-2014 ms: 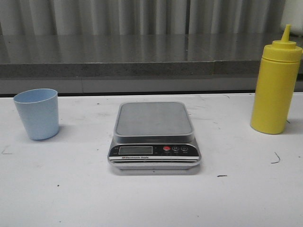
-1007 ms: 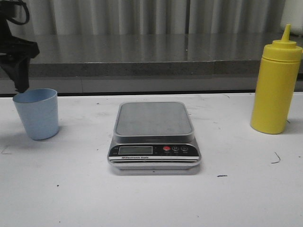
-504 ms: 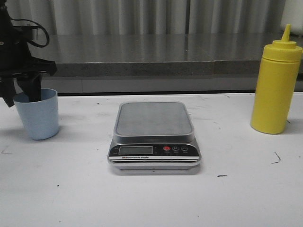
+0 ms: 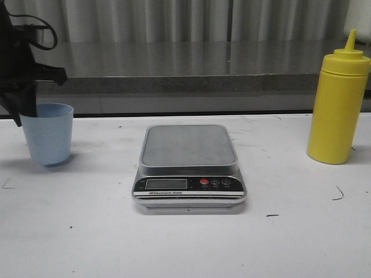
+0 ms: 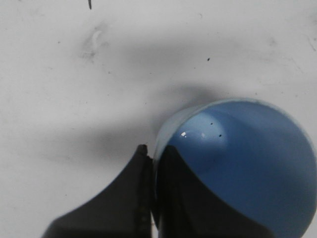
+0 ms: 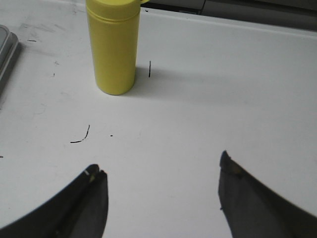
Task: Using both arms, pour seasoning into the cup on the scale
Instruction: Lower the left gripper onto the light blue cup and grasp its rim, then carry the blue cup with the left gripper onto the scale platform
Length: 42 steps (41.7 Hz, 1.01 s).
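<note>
The robot's left gripper needs to set the pale blue cup down on the middle of the silver scale's bare platform (image 4: 184, 143).
The pale blue cup (image 4: 51, 134) is at the far left of the white table, its base just above the surface. My left gripper (image 4: 27, 110) is shut on the cup's rim; in the left wrist view one finger is inside the cup (image 5: 247, 168) and the other outside, with the gripper (image 5: 154, 154) pinching the wall. The silver scale (image 4: 188, 147) sits at the table's centre with a bare platform. The yellow seasoning bottle (image 4: 338, 110) stands upright at the far right. My right gripper (image 6: 161, 166) is open and empty, short of the bottle (image 6: 113, 49) and not touching it.
A grey stone ledge (image 4: 185, 84) runs along the back of the table, with corrugated panels behind it. The scale's corner (image 6: 7, 54) shows at the edge of the right wrist view. Small dark marks (image 6: 81, 138) dot the table.
My left arm came in from the upper left, put a finger inside the cup and closed on its rim. The cup has risen slightly and shifted a little right. The bottle and scale have not moved.
</note>
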### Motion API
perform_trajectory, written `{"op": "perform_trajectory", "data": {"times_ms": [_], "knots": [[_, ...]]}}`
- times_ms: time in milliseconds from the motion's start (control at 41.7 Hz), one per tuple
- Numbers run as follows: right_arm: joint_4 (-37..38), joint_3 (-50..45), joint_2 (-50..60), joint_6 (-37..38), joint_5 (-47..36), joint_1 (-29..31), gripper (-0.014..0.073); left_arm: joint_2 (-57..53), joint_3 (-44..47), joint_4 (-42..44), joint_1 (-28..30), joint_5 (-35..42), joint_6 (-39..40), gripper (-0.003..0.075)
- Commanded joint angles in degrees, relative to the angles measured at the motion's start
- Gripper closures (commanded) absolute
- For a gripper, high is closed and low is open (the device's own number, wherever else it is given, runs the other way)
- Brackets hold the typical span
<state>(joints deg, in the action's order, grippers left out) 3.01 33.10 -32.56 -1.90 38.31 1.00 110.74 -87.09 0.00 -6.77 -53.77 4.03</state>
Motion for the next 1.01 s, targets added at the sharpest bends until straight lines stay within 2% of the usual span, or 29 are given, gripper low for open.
{"op": "perform_trajectory", "data": {"times_ms": [0, 120, 312, 575, 983], "knots": [[0.6, 1.4, -0.5, -0.5, -3.8, 0.3, 0.0093, -6.9, -2.2, 0.0, -1.9, 0.9, -0.1, 0.074], [0.6, 1.4, -0.5, -0.5, -3.8, 0.3, 0.0093, -10.7, -3.6, 0.0, -5.5, 0.2, -0.2, 0.074], [0.6, 1.4, -0.5, -0.5, -3.8, 0.3, 0.0093, -12.8, -7.5, -0.4, -14.3, -2.5, -0.2, 0.074], [0.6, 1.4, -0.5, -0.5, -3.8, 0.3, 0.0093, -9.9, -7.8, -0.4, -24.4, 4.1, 0.1, 0.0741], [0.6, 1.4, -0.5, -0.5, -3.8, 0.3, 0.0093, 0.6, -14.1, 0.0, -25.8, 5.8, 4.0, 0.0741]]}}
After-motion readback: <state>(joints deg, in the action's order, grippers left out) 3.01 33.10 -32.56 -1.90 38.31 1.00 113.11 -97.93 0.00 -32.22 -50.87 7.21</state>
